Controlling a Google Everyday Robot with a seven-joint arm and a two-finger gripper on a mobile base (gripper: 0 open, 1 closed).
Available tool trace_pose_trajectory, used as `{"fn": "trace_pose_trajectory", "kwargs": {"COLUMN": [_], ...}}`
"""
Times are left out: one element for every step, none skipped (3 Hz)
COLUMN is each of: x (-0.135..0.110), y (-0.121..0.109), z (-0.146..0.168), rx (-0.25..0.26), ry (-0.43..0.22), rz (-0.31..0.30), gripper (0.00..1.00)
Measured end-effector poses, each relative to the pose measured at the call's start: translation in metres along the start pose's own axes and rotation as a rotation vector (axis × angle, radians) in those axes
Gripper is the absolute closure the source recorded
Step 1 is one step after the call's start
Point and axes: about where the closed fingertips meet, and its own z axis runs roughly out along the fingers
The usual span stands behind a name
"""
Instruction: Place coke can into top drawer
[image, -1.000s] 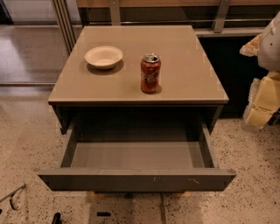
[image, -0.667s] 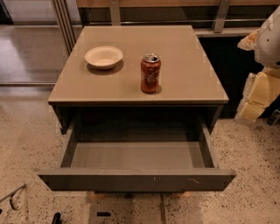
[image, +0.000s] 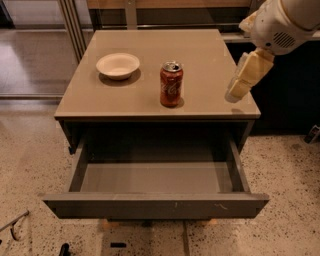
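My gripper is to go to the coke can next and close around its upper half (image: 172, 77), just below the silver top.
The coke can (image: 171, 84), red-brown with white script and a silver top, stands upright on the tan cabinet top (image: 200, 55), near its front edge at the middle. The top drawer (image: 155, 205) is pulled fully open below it and its dark-grey inside holds nothing. My gripper (image: 235, 90), pale yellow on a white arm, hangs above the right front corner of the cabinet top, to the right of the can and apart from it. It holds nothing.
A white bowl (image: 118, 65) sits on the cabinet top, left of the can. Metal posts (image: 70, 25) stand at the back left. A dark panel (image: 285, 95) is to the right of the cabinet. The floor is speckled terrazzo (image: 30, 165).
My arm has swung in from the right edge and the gripper now hangs over the cabinet's right front corner, closer to the can. The can, bowl and drawer have not moved.
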Motion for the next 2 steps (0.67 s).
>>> {"fn": "trace_pose_trajectory", "kwargs": {"x": [-0.0273,-0.0232], "y": [-0.0289,-0.0264], "z": [0.0352,0.0411], "rx": [-0.018,-0.031], "ry": [-0.067,-0.068], "rz": [0.001,0.008], "gripper": [0.0,0.0]}}
